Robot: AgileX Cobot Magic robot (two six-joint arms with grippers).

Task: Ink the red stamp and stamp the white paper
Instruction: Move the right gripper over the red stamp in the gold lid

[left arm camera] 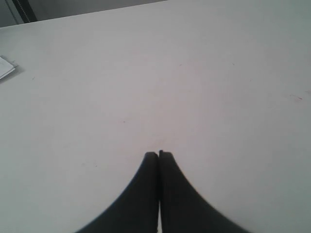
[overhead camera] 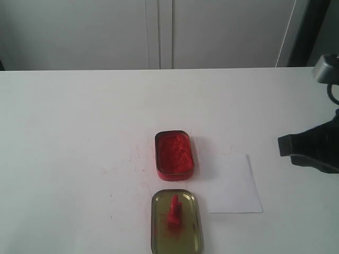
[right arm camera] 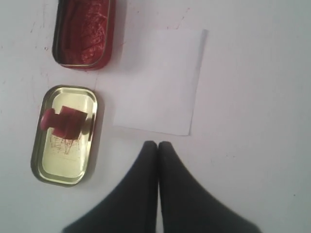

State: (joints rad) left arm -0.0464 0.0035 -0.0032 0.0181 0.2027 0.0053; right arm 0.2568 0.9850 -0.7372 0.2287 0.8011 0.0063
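I should move my right gripper to the red stamp in the gold tin lid next and close it on the stamp's upright handle (overhead camera: 175, 202) (right arm camera: 49, 119).
The red stamp (overhead camera: 174, 211) (right arm camera: 64, 121) stands in an open gold tin lid (overhead camera: 159, 235) (right arm camera: 63, 165) near the table's front edge. Just behind it is the red tin of ink paste (overhead camera: 174, 155) (right arm camera: 83, 31), open. The white paper (overhead camera: 234, 185) (right arm camera: 158, 80) lies flat to the right of both tins; no imprint shows on it. My right gripper (overhead camera: 283, 145) (right arm camera: 158, 143) hovers shut and empty at the right, beyond the paper. My left gripper (left arm camera: 159, 154) is shut over bare tabletop, and it does not show in the exterior view.
The white tabletop (overhead camera: 79, 132) carries faint red ink smudges around the tins. A wall of pale cabinet doors (overhead camera: 159, 32) rises behind the table's far edge. A small white object (left arm camera: 6, 68) sits at the frame's border in the left wrist view.
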